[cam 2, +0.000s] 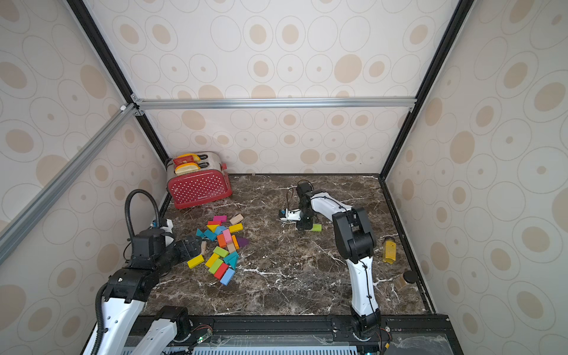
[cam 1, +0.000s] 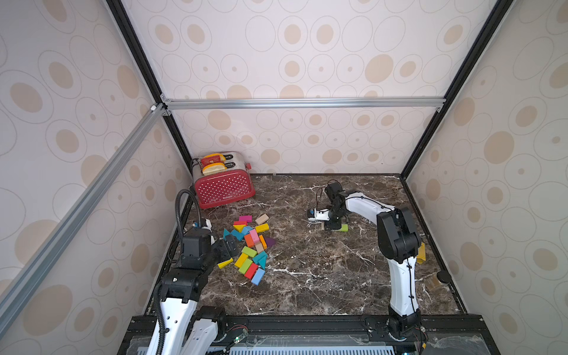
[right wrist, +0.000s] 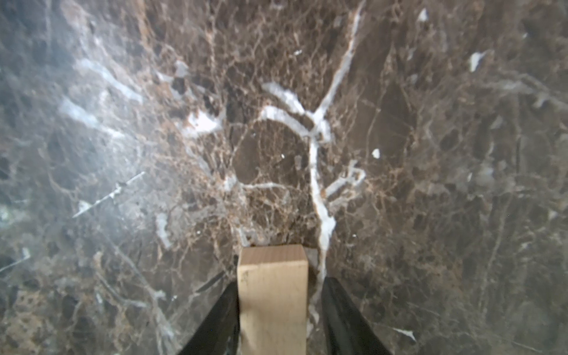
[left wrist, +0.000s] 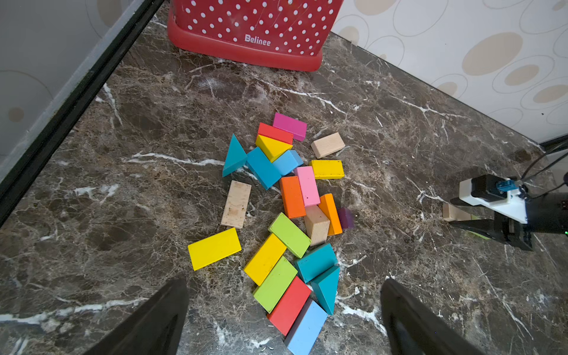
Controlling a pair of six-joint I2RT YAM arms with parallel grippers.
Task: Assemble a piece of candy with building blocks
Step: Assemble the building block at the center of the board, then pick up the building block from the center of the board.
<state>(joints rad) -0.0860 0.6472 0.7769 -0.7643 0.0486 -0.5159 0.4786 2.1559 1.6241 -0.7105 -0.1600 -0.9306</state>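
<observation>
I will next close my left gripper on the long sides of the light blue block (cam 1: 257,276) (left wrist: 305,327) at the near end of the pile, next to a red block.
The building blocks (cam 1: 250,246) (cam 2: 224,246) lie in a loose, many-coloured pile (left wrist: 289,215) at the left of the marble table. My left gripper (cam 1: 229,246) (left wrist: 284,281) hovers at the pile's near-left side, open, nothing between its fingers. Toward the table's middle, my right gripper (cam 1: 333,226) (cam 2: 302,227) points down at the marble. A bare wooden block (right wrist: 273,295) stands between its fingers (right wrist: 227,307); one touches it and a gap shows at the other. A green block (cam 1: 344,227) (cam 2: 316,227) lies right beside that gripper.
A red polka-dot toaster (cam 1: 222,187) (left wrist: 252,33) with toast in its slots stands at the back left corner. A mustard-yellow bottle (cam 2: 389,250) and a dark-lidded jar (cam 2: 405,279) sit by the right wall. Walls enclose the table on three sides.
</observation>
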